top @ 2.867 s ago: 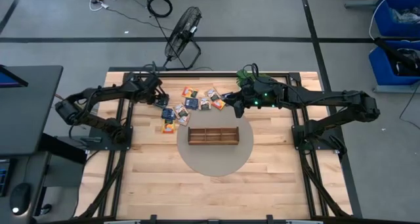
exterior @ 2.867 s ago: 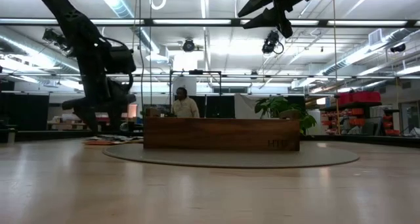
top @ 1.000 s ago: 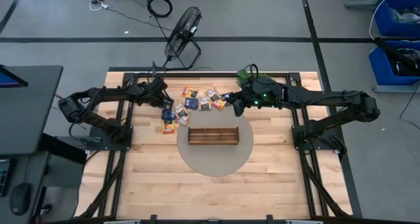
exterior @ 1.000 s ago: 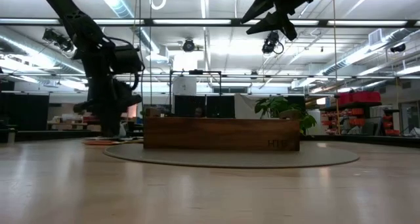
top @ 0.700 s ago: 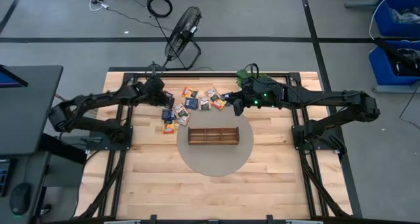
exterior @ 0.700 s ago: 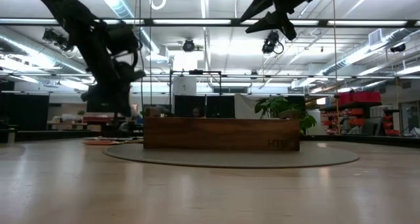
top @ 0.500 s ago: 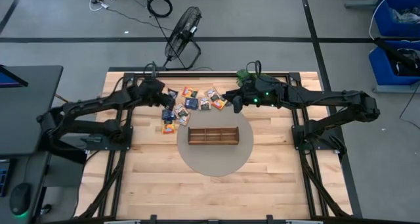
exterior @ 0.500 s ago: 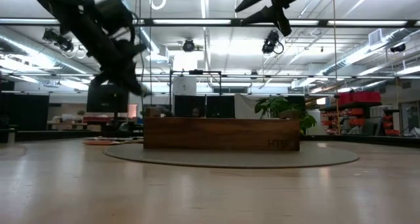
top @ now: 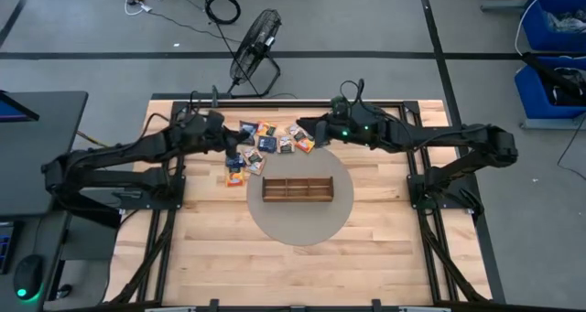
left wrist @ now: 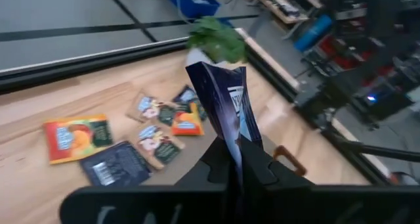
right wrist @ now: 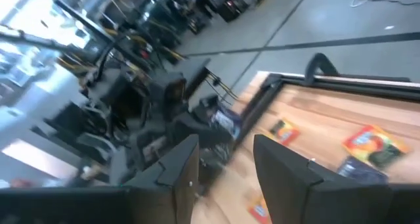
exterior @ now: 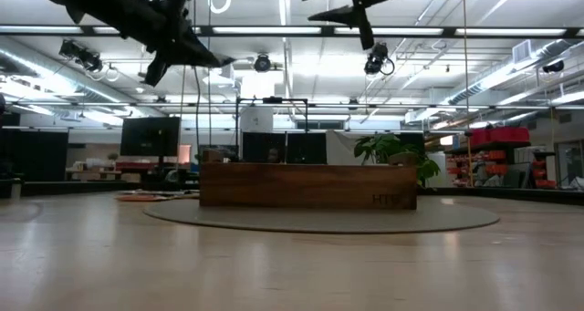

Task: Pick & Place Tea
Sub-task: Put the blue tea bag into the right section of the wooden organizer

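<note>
The dark blue tea packet sticks out of my left gripper, and my right gripper needs to close next on its loose end (top: 255, 128) (right wrist: 236, 127).
My left gripper (top: 236, 134) hangs high above the table's far left part, shut on a dark blue tea packet (left wrist: 220, 99). Several more tea packets (top: 277, 140), orange, blue and dark, lie flat on the wood beyond the wooden three-compartment tray (top: 297, 188). In the left wrist view they show to the left of the held packet, among them an orange one (left wrist: 75, 137). The tray stands on a round grey mat (top: 298, 222). My right gripper (top: 307, 129) is also raised, over the right end of the packets. It is open with nothing between its fingers (right wrist: 289, 175). My left gripper pinches one edge of the dark blue packet (left wrist: 235, 142) between its two fingers. The rest of the packet sticks out past the fingertips. The fingers reach out nearly level toward the table's right side. The packet is lifted clear of the table.
A black floor fan (top: 255, 47) stands beyond the table's far edge and a green plant (top: 346, 100) sits at the far edge. Bare wood lies in front of the mat toward the near edge. Both arms reach in above the packets, their grippers still apart.
My left gripper has risen from the packets on the table with the dark blue packet, tipping from pointing down to nearly level. The packet is now lifted clear. My right gripper has moved a little toward the table's left, staying open.
</note>
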Action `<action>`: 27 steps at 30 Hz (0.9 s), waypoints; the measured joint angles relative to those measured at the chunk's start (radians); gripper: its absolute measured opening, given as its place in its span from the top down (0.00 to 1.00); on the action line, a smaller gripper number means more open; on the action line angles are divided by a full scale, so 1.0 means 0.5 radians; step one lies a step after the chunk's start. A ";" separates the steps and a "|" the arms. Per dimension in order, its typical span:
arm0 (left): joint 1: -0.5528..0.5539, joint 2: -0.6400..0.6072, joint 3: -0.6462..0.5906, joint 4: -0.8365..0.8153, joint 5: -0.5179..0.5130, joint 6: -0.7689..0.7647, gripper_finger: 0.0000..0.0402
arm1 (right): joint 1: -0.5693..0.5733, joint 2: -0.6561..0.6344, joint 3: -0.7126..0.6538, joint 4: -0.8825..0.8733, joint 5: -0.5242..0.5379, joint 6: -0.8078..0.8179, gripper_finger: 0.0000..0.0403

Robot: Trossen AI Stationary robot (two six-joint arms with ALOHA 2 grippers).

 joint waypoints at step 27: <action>-0.164 -0.017 0.001 0.928 -0.083 0.017 0.99 | 0.234 0.005 0.000 0.268 0.039 0.121 0.61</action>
